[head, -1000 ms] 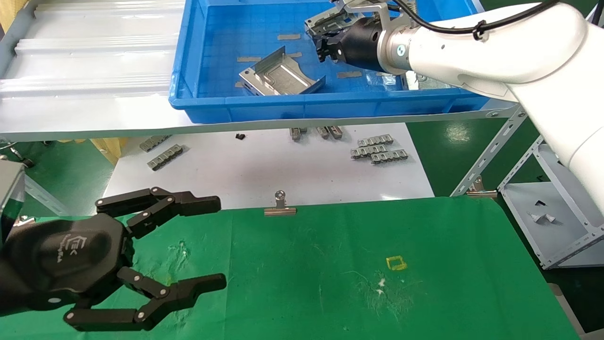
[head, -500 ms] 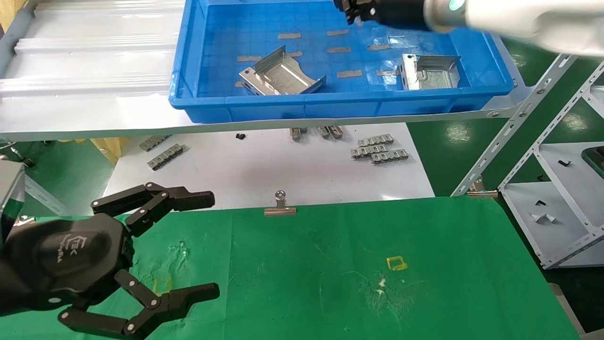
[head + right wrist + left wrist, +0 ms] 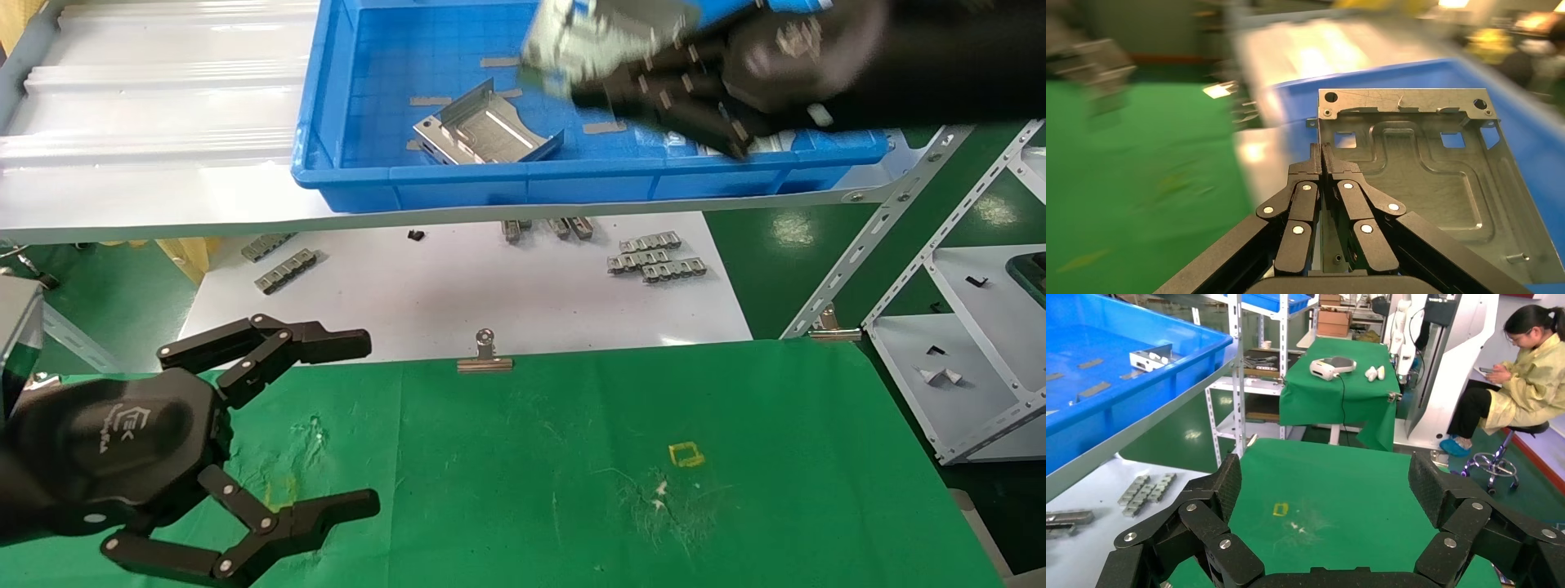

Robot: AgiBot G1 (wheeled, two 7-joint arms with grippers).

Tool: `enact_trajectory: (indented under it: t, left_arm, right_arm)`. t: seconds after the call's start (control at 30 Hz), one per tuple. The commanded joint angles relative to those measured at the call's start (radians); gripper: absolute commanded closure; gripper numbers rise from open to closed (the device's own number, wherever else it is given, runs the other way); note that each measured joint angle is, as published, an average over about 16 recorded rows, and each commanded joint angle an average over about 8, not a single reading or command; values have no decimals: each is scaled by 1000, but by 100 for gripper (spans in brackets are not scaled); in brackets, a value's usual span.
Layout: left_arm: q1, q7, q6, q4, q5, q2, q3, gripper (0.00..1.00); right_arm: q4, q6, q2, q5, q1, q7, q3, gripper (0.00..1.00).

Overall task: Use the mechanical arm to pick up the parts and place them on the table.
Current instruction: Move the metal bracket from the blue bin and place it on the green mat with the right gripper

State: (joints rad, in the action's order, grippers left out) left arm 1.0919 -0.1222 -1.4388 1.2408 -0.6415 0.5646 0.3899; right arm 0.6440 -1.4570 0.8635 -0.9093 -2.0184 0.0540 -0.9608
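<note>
My right gripper is going to put the silvery bracket down over the yellow square mark on the green table (image 3: 688,438). The bracket is now over the blue bin.
My right gripper (image 3: 588,77), blurred by motion, hangs over the blue bin (image 3: 572,184). It is shut on the side flange of a silvery bracket (image 3: 601,33), which is clear of the bin floor. The right wrist view shows its closed tips (image 3: 1321,150) pinching that bracket (image 3: 1425,171). A second bracket (image 3: 488,131) lies in the bin near its front wall. My left gripper (image 3: 372,423) is open and empty over the near left of the green table (image 3: 572,490). It also shows in the left wrist view (image 3: 1324,484).
The bin stands on a pale ribbed shelf (image 3: 163,122) above a white board (image 3: 490,294) with grey clip strips (image 3: 654,257). A binder clip (image 3: 485,355) holds the cloth's far edge, and a yellow square mark (image 3: 686,454) lies on the cloth. A metal rack (image 3: 964,392) stands at the right.
My right arm lifted the bracket out of the bin and swung round, now sweeping across the bin with it. My left gripper opened slightly wider, then stayed still.
</note>
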Motion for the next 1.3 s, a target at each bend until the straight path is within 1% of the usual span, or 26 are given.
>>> enact_trajectory:
  t: [0.03, 0.13, 0.3, 0.4, 0.5, 0.6, 0.7, 0.83, 1.03, 1.17, 1.3]
  left_arm:
    - [0, 0, 0, 0, 0, 0, 0, 0]
    - [0, 0, 0, 0, 0, 0, 0, 0]
    - [0, 0, 0, 0, 0, 0, 0, 0]
    - [0, 0, 0, 0, 0, 0, 0, 0]
    - [0, 0, 0, 0, 0, 0, 0, 0]
    - [0, 0, 0, 0, 0, 0, 0, 0]
    - [0, 0, 0, 0, 0, 0, 0, 0]
    - [0, 0, 0, 0, 0, 0, 0, 0]
    - [0, 0, 0, 0, 0, 0, 0, 0]
    - [0, 0, 0, 0, 0, 0, 0, 0]
    - [0, 0, 0, 0, 0, 0, 0, 0]
  right_arm:
    - [3, -108, -36, 21, 4, -45, 6, 100]
    - [123, -147, -120, 60, 30, -85, -42, 100]
    - [335, -147, -263, 110, 73, -117, -170, 100]
    - [402, -138, -319, 103, 110, -159, -250, 100]
    - [413, -110, -346, 76, 167, -258, -306, 100]
    - [377, -55, -345, 45, 237, -399, -331, 100]
    - [309, 9, -321, 33, 301, -530, -334, 100]
    - [194, 59, -263, 22, 356, -653, -337, 100]
    - [-11, 62, -153, 8, 388, -773, -343, 100]
    - [-150, 46, -87, 10, 396, -843, -341, 100]
    - [-267, 27, -37, 7, 394, -906, -341, 99]
